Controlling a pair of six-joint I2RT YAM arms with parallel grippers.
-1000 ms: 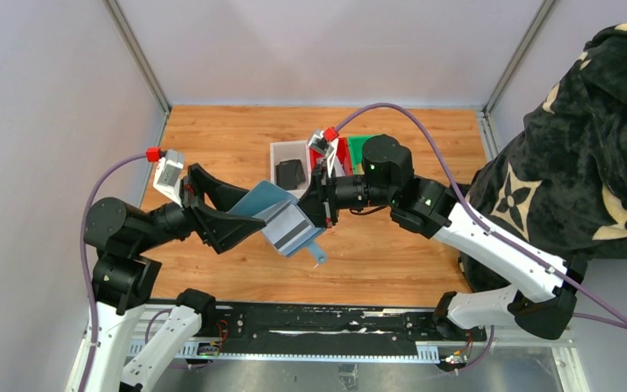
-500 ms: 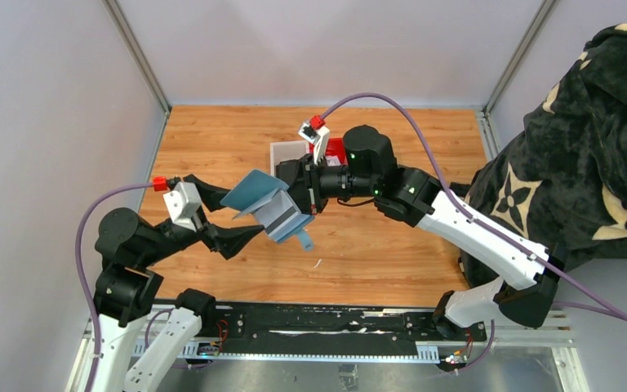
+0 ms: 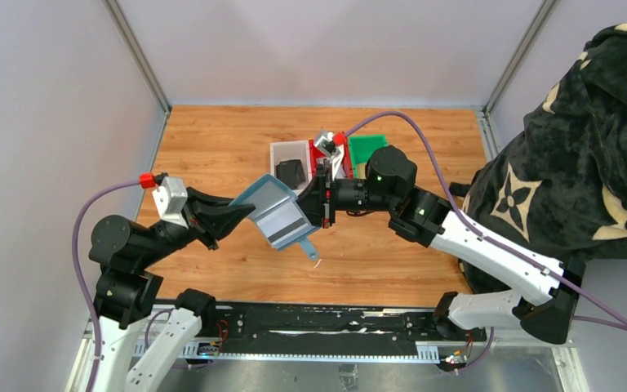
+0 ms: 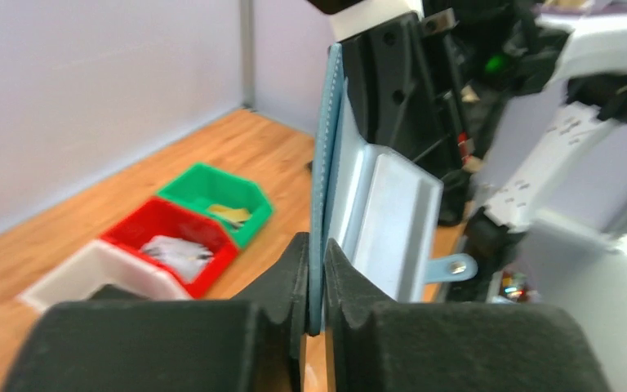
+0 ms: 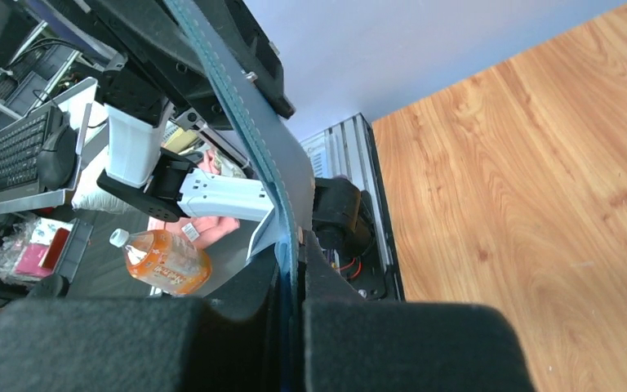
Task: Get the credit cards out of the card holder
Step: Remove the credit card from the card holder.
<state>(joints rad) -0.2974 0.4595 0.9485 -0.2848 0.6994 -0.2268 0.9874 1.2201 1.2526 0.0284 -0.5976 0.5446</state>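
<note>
My right gripper is pinching the striped flap's edge, so it should open and take the plain flap (image 3: pixel 267 194), then turn the striped flap toward my left gripper.
The teal-blue card holder (image 3: pixel 277 214) hangs open in the air over the table's middle, its closing tab (image 3: pixel 309 245) dangling. My left gripper (image 3: pixel 243 216) is shut on the edge of its left flap. In the left wrist view the thin teal flap (image 4: pixel 323 163) stands pinched between the left gripper (image 4: pixel 317 286) jaws, with a pale inner panel (image 4: pixel 392 216) beside it. My right gripper (image 3: pixel 320 204) is shut on the other flap; the right wrist view shows the holder (image 5: pixel 249 114) running into the right gripper (image 5: pixel 298 282). I cannot tell the credit cards apart from the pale lining.
Behind the holder stand a white bin (image 3: pixel 277 151) with a black wallet (image 3: pixel 291 171), a red bin (image 3: pixel 341 159) and a green bin (image 3: pixel 367 145). A black-and-cream patterned cloth (image 3: pixel 588 155) lies at the right edge. Grey walls close three sides.
My left gripper was open beside the holder and has shut on its left flap. The right arm swung the holder left, then back right.
</note>
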